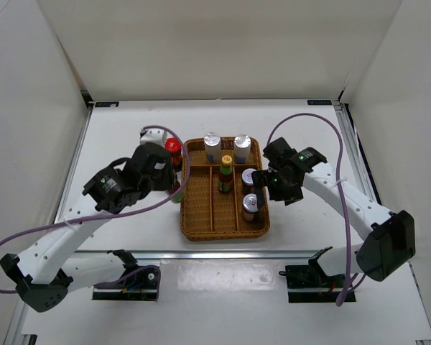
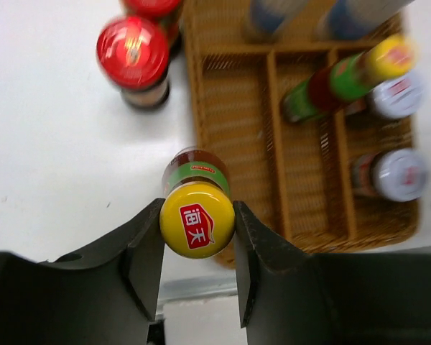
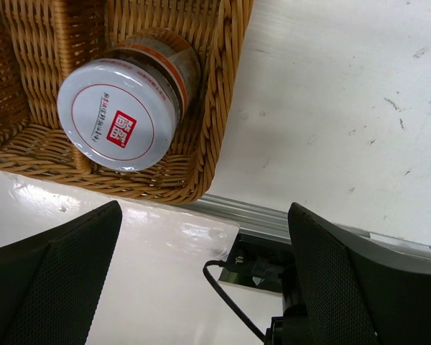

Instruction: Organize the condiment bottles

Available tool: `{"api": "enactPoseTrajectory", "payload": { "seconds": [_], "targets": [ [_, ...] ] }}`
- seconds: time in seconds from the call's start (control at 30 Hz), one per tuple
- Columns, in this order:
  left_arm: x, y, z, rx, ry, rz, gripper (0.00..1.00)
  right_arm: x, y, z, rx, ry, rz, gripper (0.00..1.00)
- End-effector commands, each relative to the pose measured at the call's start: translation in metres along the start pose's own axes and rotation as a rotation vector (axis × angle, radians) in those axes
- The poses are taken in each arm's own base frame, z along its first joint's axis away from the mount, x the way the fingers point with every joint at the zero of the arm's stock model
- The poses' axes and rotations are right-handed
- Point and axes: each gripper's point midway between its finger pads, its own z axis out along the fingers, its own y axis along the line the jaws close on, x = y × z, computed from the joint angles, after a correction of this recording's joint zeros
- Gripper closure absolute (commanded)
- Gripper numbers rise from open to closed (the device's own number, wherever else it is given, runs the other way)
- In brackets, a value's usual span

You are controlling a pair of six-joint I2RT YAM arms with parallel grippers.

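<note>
My left gripper is to let go of the green-labelled bottle in the tray's middle compartment [image 1: 222, 213] [image 2: 314, 182], in front of the second yellow-capped bottle. The green-labelled bottle is now held in the air near the left edge of the wicker tray.
My left gripper [image 2: 198, 224] is shut on the yellow cap of a slim green-labelled bottle [image 2: 196, 176], which is held in the air near the left edge of the wicker tray [image 2: 230, 129]. In the top view that gripper [image 1: 174, 188] hides most of the bottle. Two red-capped jars [image 2: 133, 54] stand on the table farther back. In the tray are a second yellow-capped bottle [image 1: 225, 172], two silver-capped shakers at the back [image 1: 212, 144] and two white-lidded jars on the right [image 1: 250, 205]. My right gripper [image 3: 201, 273] is open and holds nothing, above the tray's near right corner beside a white-lidded jar [image 3: 118, 115].
The wicker tray [image 1: 201, 223] has lengthwise dividers, and its left compartment holds nothing. A metal rail [image 1: 223, 255] runs along the table's near edge. White walls enclose the table on three sides. A purple cable [image 1: 323, 122] loops from the right arm.
</note>
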Motion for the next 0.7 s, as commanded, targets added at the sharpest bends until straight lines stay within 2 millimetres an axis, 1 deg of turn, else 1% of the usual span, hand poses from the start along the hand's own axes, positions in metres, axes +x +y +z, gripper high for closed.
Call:
{"api": "enactPoseTrajectory", "payload": {
  "seconds": [0.0, 0.07, 0.13, 0.17, 0.2, 0.23, 0.33, 0.37, 0.43, 0.47, 0.5, 0.53, 0.57, 0.6, 0.63, 0.67],
  "targets": [
    [-0.069, -0.024, -0.022, 0.076, -0.182, -0.043, 0.89, 0.005, -0.002, -0.004, 0.001, -0.006, 0.021, 0.00],
    [-0.076, -0.033, -0.022, 0.106, -0.180, -0.047, 0.89, 0.005, -0.002, -0.006, -0.003, -0.014, 0.021, 0.00],
    [-0.079, -0.048, -0.021, 0.158, -0.167, -0.047, 0.89, 0.004, -0.003, -0.006, 0.006, -0.018, 0.030, 0.00],
    [-0.080, -0.055, -0.023, 0.189, -0.170, -0.044, 0.89, 0.004, -0.003, -0.006, 0.006, -0.018, 0.030, 0.00],
    [-0.080, -0.060, -0.019, 0.201, -0.164, -0.042, 0.89, 0.004, -0.003, -0.009, 0.002, -0.027, 0.030, 0.00],
    [-0.078, -0.075, -0.019, 0.247, -0.157, -0.031, 0.89, 0.007, -0.004, -0.007, 0.005, -0.019, 0.030, 0.00],
    [-0.074, -0.097, -0.016, 0.310, -0.138, -0.012, 0.89, 0.008, -0.006, -0.009, 0.014, -0.022, 0.040, 0.00],
    [-0.068, -0.108, -0.010, 0.324, -0.123, 0.006, 0.89, 0.008, -0.006, -0.009, 0.014, -0.022, 0.040, 0.00],
    [-0.061, -0.126, -0.003, 0.353, -0.107, 0.038, 0.89, 0.008, -0.006, -0.009, 0.014, -0.022, 0.040, 0.00],
    [-0.054, -0.129, 0.001, 0.351, -0.089, 0.051, 0.89, 0.008, -0.006, -0.009, 0.014, -0.022, 0.040, 0.00],
    [-0.060, -0.132, 0.000, 0.365, -0.113, 0.049, 0.89, 0.008, -0.006, -0.009, 0.014, -0.022, 0.040, 0.00],
    [-0.052, -0.139, 0.006, 0.377, -0.095, 0.063, 0.89, 0.010, -0.007, -0.009, 0.017, -0.014, 0.040, 0.00],
    [-0.046, -0.139, 0.011, 0.372, -0.088, 0.067, 0.89, 0.013, -0.008, -0.007, 0.021, -0.006, 0.040, 0.00],
    [-0.043, -0.147, 0.014, 0.392, -0.087, 0.071, 0.89, 0.013, -0.008, -0.007, 0.021, -0.005, 0.040, 0.00],
    [-0.040, -0.148, 0.017, 0.392, -0.086, 0.072, 0.89, 0.012, -0.008, -0.009, 0.017, -0.014, 0.040, 0.00],
    [-0.028, -0.149, 0.027, 0.388, -0.053, 0.077, 0.88, 0.015, -0.008, -0.009, 0.021, -0.006, 0.049, 0.00]
  ]
}}
